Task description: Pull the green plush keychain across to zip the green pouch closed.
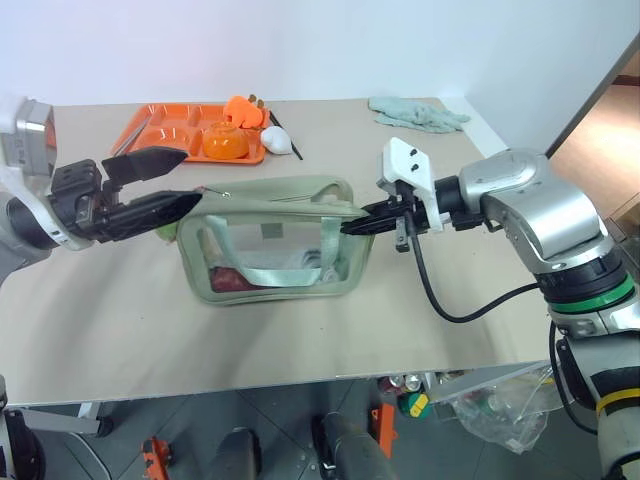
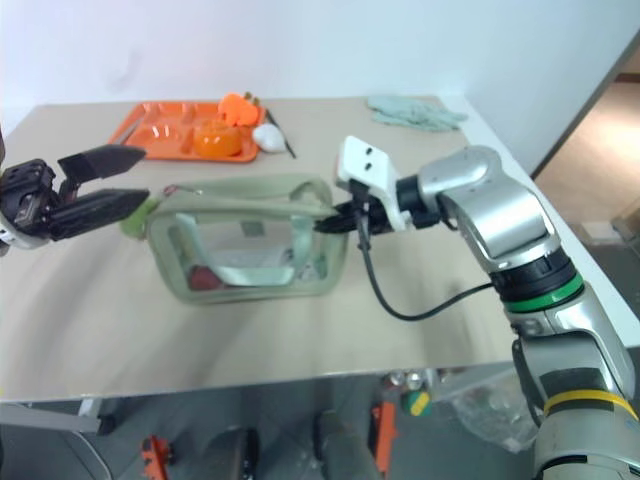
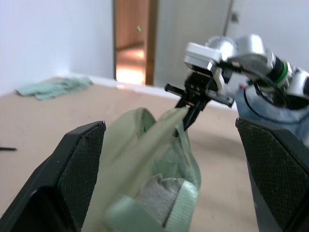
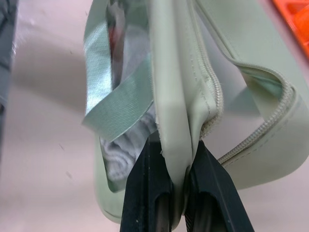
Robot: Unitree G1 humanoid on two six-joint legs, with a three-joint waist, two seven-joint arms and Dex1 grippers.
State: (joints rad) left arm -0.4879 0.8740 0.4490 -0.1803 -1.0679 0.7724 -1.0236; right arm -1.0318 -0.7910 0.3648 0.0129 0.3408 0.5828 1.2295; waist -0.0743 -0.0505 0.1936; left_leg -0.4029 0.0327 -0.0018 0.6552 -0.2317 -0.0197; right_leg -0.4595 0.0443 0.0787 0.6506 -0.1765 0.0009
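Observation:
My right gripper is bunching the pouch's flap and the zipper teeth kink apart, so I should open it and pinch the pouch's end (image 1: 359, 254) lower before I pull the green plush keychain.
The green pouch (image 1: 270, 240) stands in the middle of the table, with clear side windows, a webbing strap on the outside and its top zipper gaping. My right gripper (image 1: 352, 225) is shut on the fabric flap at the pouch's right end. In the right wrist view the two black fingers (image 4: 145, 193) pinch that pale green edge beside the zipper teeth. My left gripper (image 1: 192, 178) hangs open at the pouch's left end, and its wide-spread pads (image 3: 82, 174) frame the pouch (image 3: 145, 145). A lime-green bit, likely the green plush keychain (image 2: 133, 224), peeks out under the left fingers and is mostly hidden.
An orange tray (image 1: 150, 128) with orange items and a white object (image 1: 275, 138) sits at the back left. A pale green cloth glove (image 1: 415, 112) lies at the back right. A black cable (image 1: 440, 300) loops from my right wrist over the table near its front edge.

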